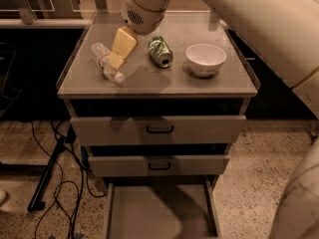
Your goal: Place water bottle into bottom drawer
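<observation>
Next, I close my gripper on the bottom end (100, 55) of the water bottle, opposite its white cap.
The water bottle (103, 59) lies on its side at the left of the cabinet top, its white cap (119, 77) toward the front. My gripper (116, 59), pale yellow under the arm's round white wrist, reaches down from the upper right and overlaps the bottle's middle. Whether it touches the bottle cannot be told. The bottom drawer (159, 214) is pulled out near the floor, with a bare grey floor inside.
A green soda can (160, 51) lies on its side at the middle of the cabinet top, with a white bowl (206, 59) to its right. The two upper drawers (159, 129) are closed. Cables and a dark stand leg (47, 178) cross the floor at left.
</observation>
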`<action>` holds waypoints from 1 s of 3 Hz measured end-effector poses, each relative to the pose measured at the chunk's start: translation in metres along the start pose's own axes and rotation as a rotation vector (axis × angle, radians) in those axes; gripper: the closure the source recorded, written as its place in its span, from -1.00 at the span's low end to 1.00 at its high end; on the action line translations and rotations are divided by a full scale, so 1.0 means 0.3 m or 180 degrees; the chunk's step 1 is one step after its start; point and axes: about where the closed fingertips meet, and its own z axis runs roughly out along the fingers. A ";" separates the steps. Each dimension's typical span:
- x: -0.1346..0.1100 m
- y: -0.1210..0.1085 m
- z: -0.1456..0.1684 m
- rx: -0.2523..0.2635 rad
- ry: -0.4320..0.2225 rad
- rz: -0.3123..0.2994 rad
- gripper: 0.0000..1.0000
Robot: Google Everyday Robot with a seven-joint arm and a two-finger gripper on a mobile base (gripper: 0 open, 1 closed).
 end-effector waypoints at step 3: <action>-0.224 -0.047 0.129 -0.0214 -0.0213 0.0093 -1.00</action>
